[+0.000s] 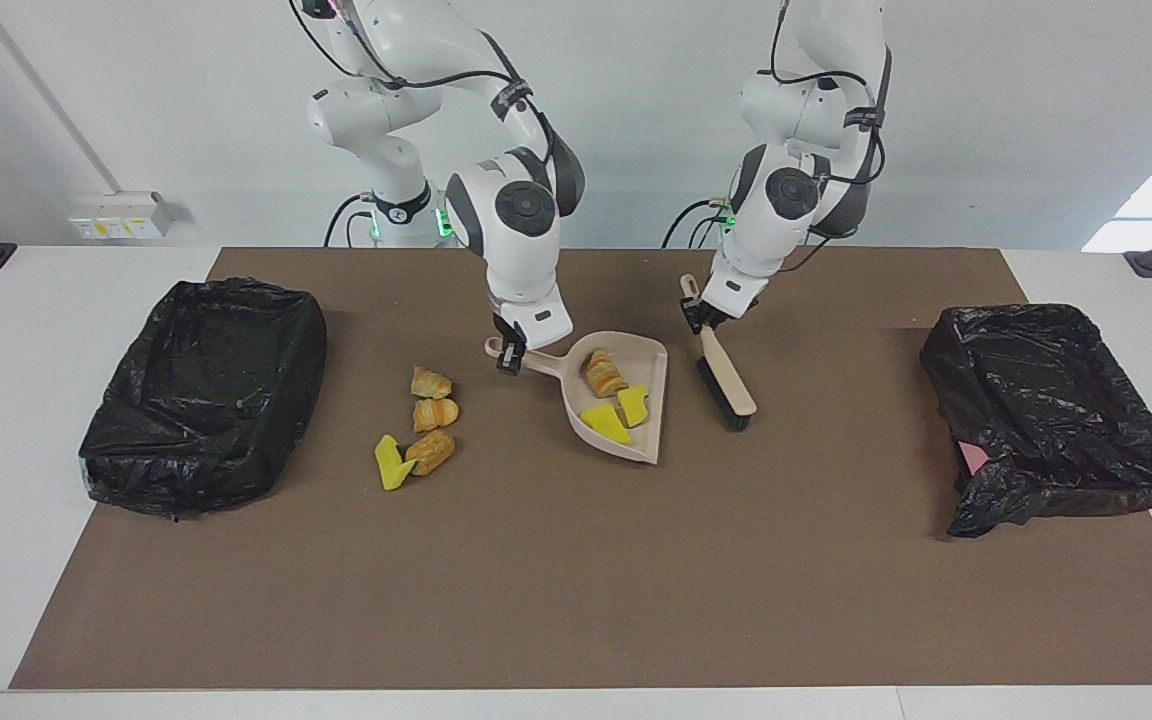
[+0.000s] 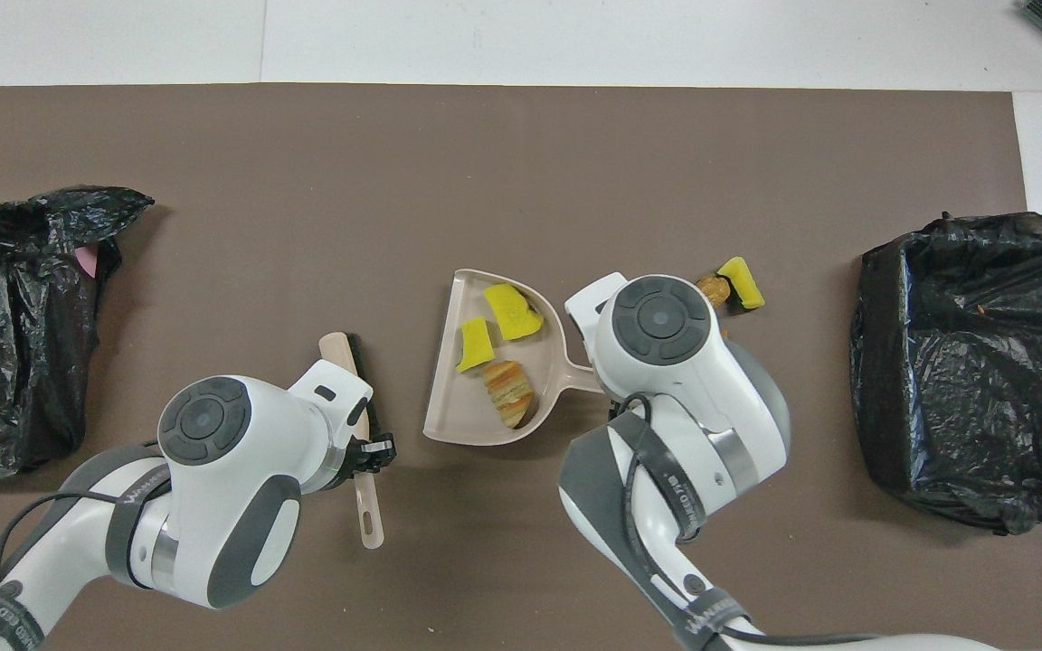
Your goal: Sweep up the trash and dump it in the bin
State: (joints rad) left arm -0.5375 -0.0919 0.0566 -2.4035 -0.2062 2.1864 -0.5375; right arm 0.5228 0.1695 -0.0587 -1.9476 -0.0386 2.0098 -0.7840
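Observation:
Next, the left gripper releases the beige brush on the bare mat (image 2: pixel 474 551) between my arms, just below the dustpan.
My right gripper (image 1: pixel 510 354) is shut on the handle of the beige dustpan (image 1: pixel 645 352), near the middle of the mat. In the pan lie a bread lump (image 1: pixel 604 373) and two yellow sponge scraps (image 1: pixel 604 424). My left gripper (image 1: pixel 700 316) is shut on the handle of the beige brush (image 1: pixel 726 378), which slants down beside the pan, apart from it, toward the left arm's end. More trash (image 1: pixel 430 382) lies loose on the mat toward the right arm's end: three bread lumps and a yellow scrap (image 1: pixel 392 463). From overhead my right arm hides most of that pile.
A bin lined with a black bag (image 1: pixel 206 390) stands at the right arm's end of the brown mat (image 1: pixel 576 580). A second black-bagged bin (image 1: pixel 1046 415) stands at the left arm's end, with something pink showing at its edge.

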